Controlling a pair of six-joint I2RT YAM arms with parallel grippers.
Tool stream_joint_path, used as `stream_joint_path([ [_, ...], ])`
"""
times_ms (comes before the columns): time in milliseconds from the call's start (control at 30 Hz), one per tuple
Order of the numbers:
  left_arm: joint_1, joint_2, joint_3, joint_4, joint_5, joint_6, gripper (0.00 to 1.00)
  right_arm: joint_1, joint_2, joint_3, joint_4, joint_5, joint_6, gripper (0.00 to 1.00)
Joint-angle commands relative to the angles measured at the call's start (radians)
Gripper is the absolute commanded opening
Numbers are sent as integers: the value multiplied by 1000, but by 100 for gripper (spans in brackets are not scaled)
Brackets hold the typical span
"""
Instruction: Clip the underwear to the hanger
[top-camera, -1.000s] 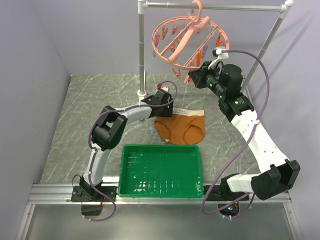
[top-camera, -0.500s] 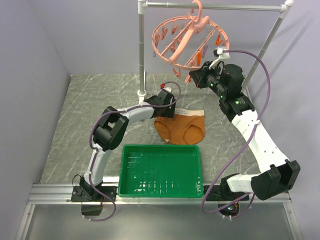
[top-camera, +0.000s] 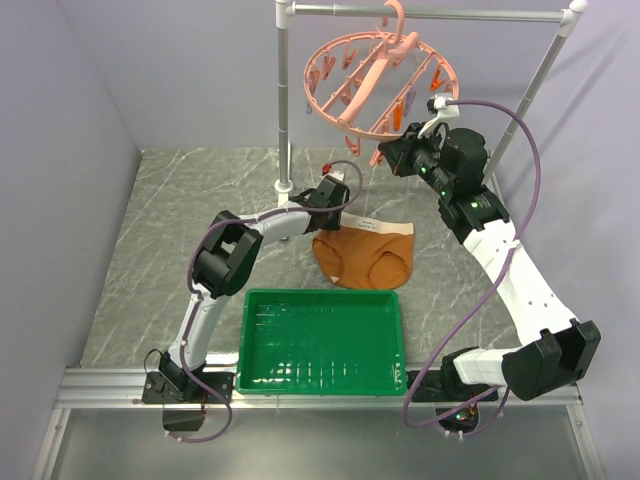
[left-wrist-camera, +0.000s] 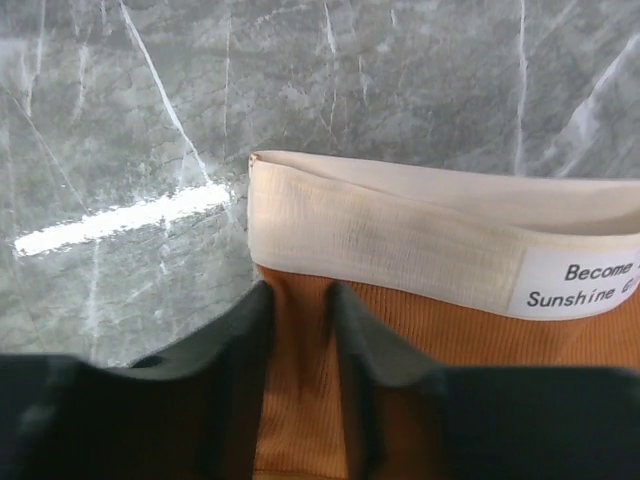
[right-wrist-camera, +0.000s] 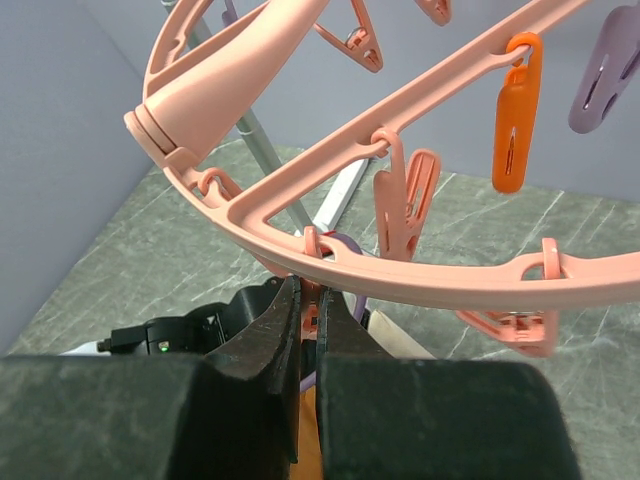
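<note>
My left gripper is holding orange fabric at the end of the waistband, so I should open it and pinch closer to the label (left-wrist-camera: 478, 296), gathering the waistband before I lift it to the clothespin.
The rust-orange underwear (top-camera: 365, 255) with its cream waistband (left-wrist-camera: 400, 240) lies flat on the marble table behind the tray. My left gripper (top-camera: 335, 220) is at its left waistband corner. In the left wrist view the left gripper (left-wrist-camera: 298, 300) is shut on a fold of orange fabric just below the waistband. The pink ring hanger (top-camera: 375, 75) hangs from the rack bar. My right gripper (top-camera: 385, 155) is raised to the ring's near rim (right-wrist-camera: 420, 265). There the right gripper (right-wrist-camera: 310, 290) is shut on a pink clothespin (right-wrist-camera: 311, 245) dangling from the ring.
A green tray (top-camera: 320, 340) sits at the near edge between the arm bases. The grey metal rack's pole (top-camera: 285, 110) stands behind the left gripper, its bar (top-camera: 430, 13) across the top. Orange (right-wrist-camera: 512, 110) and purple (right-wrist-camera: 600, 75) clothespins dangle from the ring.
My left gripper slid a little right onto the underwear's waistband corner and began to close on the fabric, nudging the garment slightly right. The right arm held still on the clothespin.
</note>
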Motion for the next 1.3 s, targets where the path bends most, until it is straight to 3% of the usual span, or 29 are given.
stream_joint_path([
  [0, -10, 68, 5, -60, 86, -6, 30, -7, -36, -6, 28, 1, -1, 0],
  [167, -13, 83, 25, -62, 68, 34, 1, -10, -38, -7, 18, 6, -4, 0],
  [500, -17, -90, -160, 187, 167, 155, 0, -13, -36, -6, 24, -2, 3, 0],
  [533, -22, -83, -139, 158, 161, 159, 4, -13, -36, -6, 24, -4, 2, 0],
  [600, -20, -55, -79, 84, 154, 148, 23, -13, -36, -6, 24, -5, 0, 0],
  [633, -22, -50, -71, 79, 143, 131, 43, -15, -36, -6, 21, -5, 2, 0],
  [667, -22, -50, -73, 81, 140, 129, 51, -15, -36, -6, 22, -5, 2, 0],
  [733, -22, -56, -82, 90, 128, 117, 63, -15, -36, -4, 21, -5, 2, 0],
  [800, -23, -52, -71, 83, 120, 107, 66, -15, -36, -6, 22, -8, -1, 0],
  [867, -25, -46, -67, 76, 121, 103, 81, -13, -35, -6, 21, -10, 0, 0],
  [933, -29, -37, -58, 78, 121, 103, 86, -15, -36, -7, 21, -13, 0, 0],
  [967, -30, -33, -55, 82, 118, 106, 96, -15, -35, -7, 21, -13, 0, 0],
  [1267, -66, 63, 37, 23, 39, 125, 98, -16, -30, -15, 24, -16, -1, 0],
])
